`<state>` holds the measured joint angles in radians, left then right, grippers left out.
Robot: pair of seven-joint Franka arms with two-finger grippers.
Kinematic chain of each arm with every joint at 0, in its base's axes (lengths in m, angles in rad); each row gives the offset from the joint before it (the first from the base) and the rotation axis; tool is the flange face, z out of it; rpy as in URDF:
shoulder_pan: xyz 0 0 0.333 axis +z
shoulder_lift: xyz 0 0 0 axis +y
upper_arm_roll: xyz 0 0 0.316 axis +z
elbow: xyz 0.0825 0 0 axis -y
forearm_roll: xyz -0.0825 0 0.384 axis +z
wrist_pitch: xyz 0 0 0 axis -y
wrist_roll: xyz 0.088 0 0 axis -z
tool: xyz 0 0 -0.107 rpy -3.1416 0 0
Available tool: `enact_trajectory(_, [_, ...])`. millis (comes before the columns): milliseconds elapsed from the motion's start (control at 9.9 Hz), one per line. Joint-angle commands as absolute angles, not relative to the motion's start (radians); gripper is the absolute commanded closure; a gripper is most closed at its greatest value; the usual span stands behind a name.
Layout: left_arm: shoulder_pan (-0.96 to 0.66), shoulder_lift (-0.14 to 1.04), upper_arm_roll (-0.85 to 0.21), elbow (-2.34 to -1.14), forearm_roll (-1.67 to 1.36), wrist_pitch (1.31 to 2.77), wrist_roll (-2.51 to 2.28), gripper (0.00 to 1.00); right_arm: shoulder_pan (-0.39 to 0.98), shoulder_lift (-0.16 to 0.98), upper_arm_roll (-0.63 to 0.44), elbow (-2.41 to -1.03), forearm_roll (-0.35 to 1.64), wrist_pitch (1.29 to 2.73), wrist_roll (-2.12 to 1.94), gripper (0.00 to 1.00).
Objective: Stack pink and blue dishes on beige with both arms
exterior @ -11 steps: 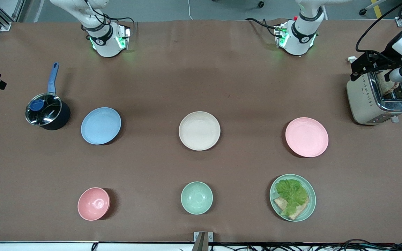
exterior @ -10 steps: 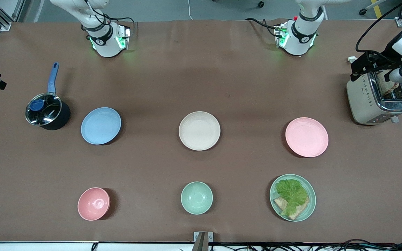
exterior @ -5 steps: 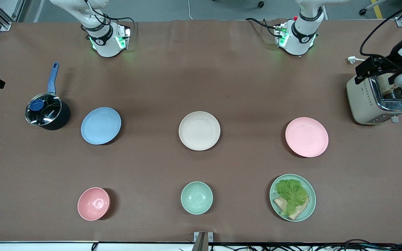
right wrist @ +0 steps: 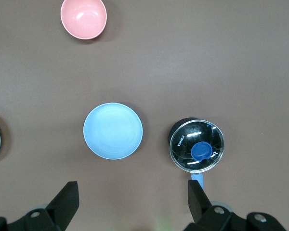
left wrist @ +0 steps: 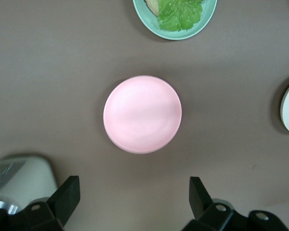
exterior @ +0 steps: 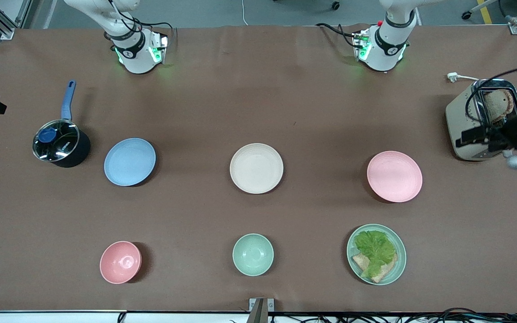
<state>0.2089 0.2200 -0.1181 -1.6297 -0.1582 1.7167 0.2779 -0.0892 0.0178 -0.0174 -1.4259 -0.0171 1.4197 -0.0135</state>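
I should move my left gripper to the pink plate next and grab the pink plate's outer rim [exterior: 421, 181] [left wrist: 105, 109], on the side that faces away from the beige plate.
The pale blue plate [exterior: 129, 162] lies beside the pot, toward the right arm's end of the table. At the middle sits the beige plate [exterior: 256, 168], and the pale pink plate [exterior: 394, 176] lies toward the left arm's end. All three are bare and apart. My left gripper [left wrist: 133, 198] hangs open and empty high over the table by the toaster, and the pink plate [left wrist: 142, 114] shows whole in its wrist view. My right gripper [right wrist: 132, 202] is open and empty, high above the cloth near the blue plate [right wrist: 112, 130]. Only its black tip shows at the front view's left edge.
A lidded black pot [exterior: 61, 143] with a blue handle stands next to the blue plate. A toaster [exterior: 478, 112] holding bread stands at the left arm's end. Nearer the front camera are a pink bowl [exterior: 120, 262], a mint bowl [exterior: 253, 254] and a mint plate with lettuce [exterior: 376, 254].
The left arm's hand has swung from over the toaster's top toward the front camera, uncovering the slots and the bread. Plates and the right arm have not moved.
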Motion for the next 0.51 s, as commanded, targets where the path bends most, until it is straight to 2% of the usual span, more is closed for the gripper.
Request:
enact_trajectory(0, [0.219,0.280,-0.120,-1.745,-0.181,1.874,0.430,0.00,-0.083,0.035,-0.006,-1.515,-0.012,1.480,-0.021,0.00])
enact_trajectory(202, [0.244,0.368,-0.120,-1.798,-0.181,1.989,0.573,0.00,-0.089,0.035,-0.006,-1.772,0.023,1.744,-0.025,0.00])
enact_trajectory(404, [0.255,0.440,-0.123,-1.864,-0.181,2.156,0.696,0.00,-0.101,0.069,-0.006,-1.947,0.025,1.952,-0.088,0.00])
